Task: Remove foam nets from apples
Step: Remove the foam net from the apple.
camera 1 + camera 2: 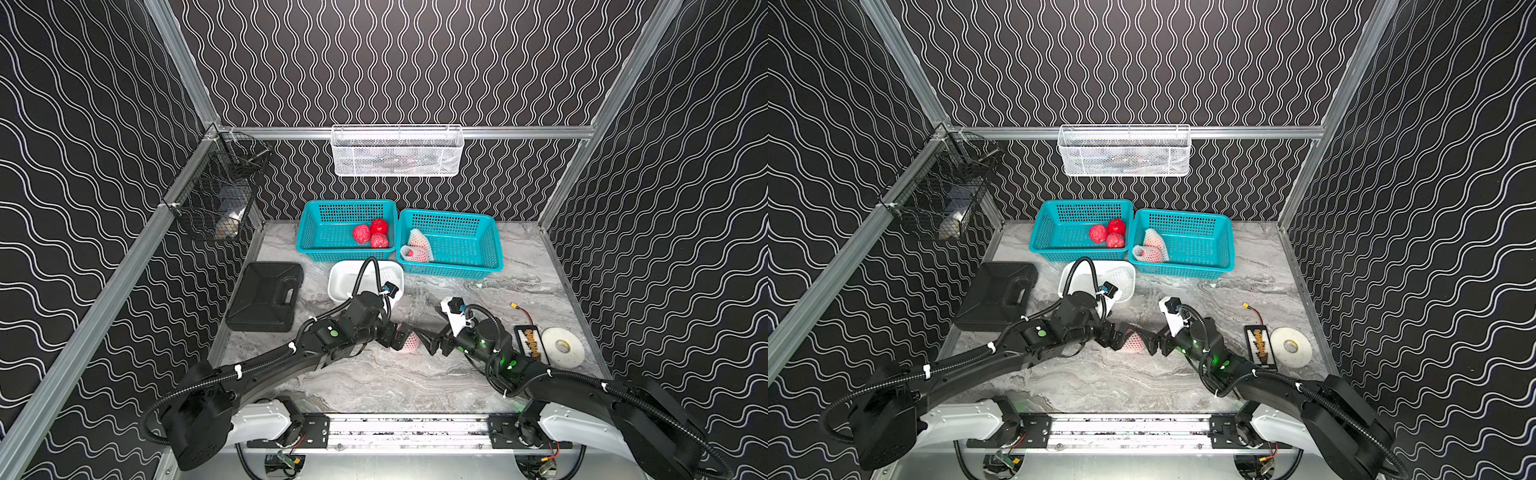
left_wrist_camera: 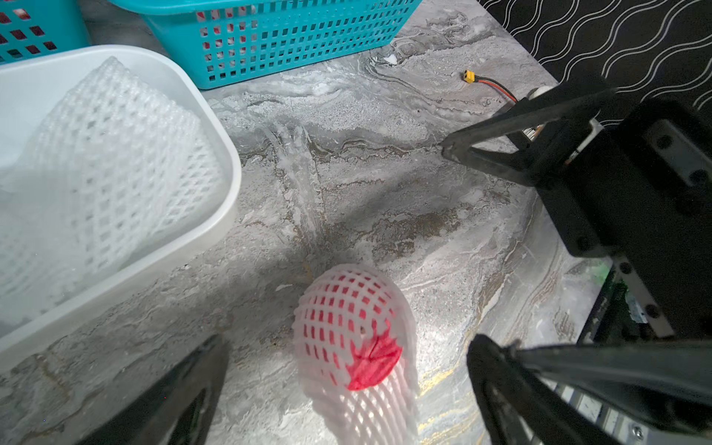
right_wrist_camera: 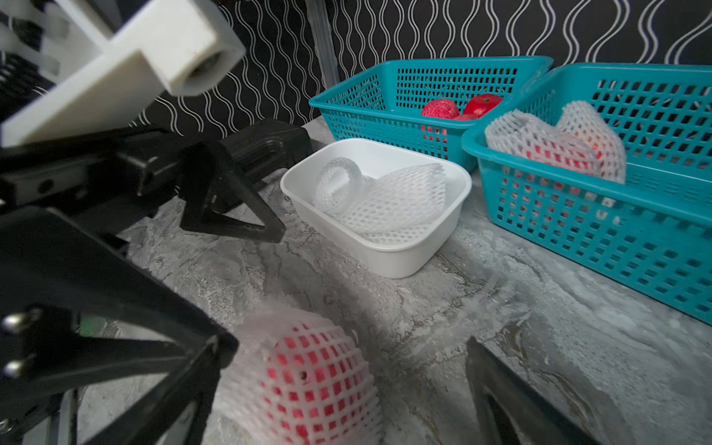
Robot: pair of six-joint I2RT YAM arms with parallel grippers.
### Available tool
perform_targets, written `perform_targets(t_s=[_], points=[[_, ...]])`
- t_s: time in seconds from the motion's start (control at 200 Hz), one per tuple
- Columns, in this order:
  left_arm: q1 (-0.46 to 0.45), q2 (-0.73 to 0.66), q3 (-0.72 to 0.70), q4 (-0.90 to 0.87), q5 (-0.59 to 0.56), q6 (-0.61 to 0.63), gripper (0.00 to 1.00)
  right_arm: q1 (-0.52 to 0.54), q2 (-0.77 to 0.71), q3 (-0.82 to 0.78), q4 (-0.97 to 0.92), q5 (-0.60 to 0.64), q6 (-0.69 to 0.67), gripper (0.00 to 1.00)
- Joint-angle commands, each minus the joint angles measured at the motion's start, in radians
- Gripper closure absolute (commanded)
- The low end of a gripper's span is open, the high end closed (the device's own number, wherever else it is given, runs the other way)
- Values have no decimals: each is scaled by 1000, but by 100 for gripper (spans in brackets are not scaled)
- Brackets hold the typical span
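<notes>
Left fingers straddle the netted apple; they should pinch only the net's loose end (image 2: 365, 413), lifting it off.
A red apple in a white foam net (image 1: 409, 341) (image 1: 1133, 340) lies on the marble table, clearly seen in both wrist views. Bare red skin shows at the net's open end (image 2: 371, 362). My left gripper (image 1: 398, 337) (image 2: 346, 345) stands open, fingers spread wide on either side of it. My right gripper (image 1: 426, 341) (image 3: 346, 346) faces it from the other side, also open and holding nothing. Three bare apples (image 1: 376, 235) sit in the left teal basket (image 1: 320, 216). Two netted apples (image 1: 417, 247) lie in the right teal basket (image 1: 478, 241). Empty foam nets (image 3: 385, 200) fill the white tub (image 3: 389, 262).
A black case (image 1: 266, 297) lies at the left. A battery pack (image 1: 530, 343), a white tape roll (image 1: 563, 347) and a wired yellow connector (image 1: 519, 308) lie at the right. A white wire basket (image 1: 397, 151) hangs on the back wall, a black one (image 1: 216, 195) on the left.
</notes>
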Motion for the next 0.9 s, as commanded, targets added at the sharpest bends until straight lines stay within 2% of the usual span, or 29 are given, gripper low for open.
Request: perform_targets(t_s=[0.0,0.17,0.335,0.405,0.611,0.676,0.726,0.851,0.896], points=[[-1,29,6,-5,3,-6,1,1,-8,-8,27,47,9,0],[-3,87,-13,84,41,-1,1,1,-12,-16,41,47,9,0],[-9,133,-32,101,1,1,1,1,-36,-27,37,69,9,0],[-9,135,-44,122,21,-1,6,2,-37,-27,37,70,10,0],[-13,114,-69,151,36,-4,48,2,-38,-31,47,72,12,0],[-12,99,-69,146,27,3,64,2,-43,-37,51,77,13,0],[-12,92,-60,129,22,12,69,1,-48,-40,56,79,15,0],[-13,100,-14,52,5,34,89,1,-55,-44,60,79,16,0],[-13,101,-2,33,13,39,91,2,-55,-42,57,77,15,0]])
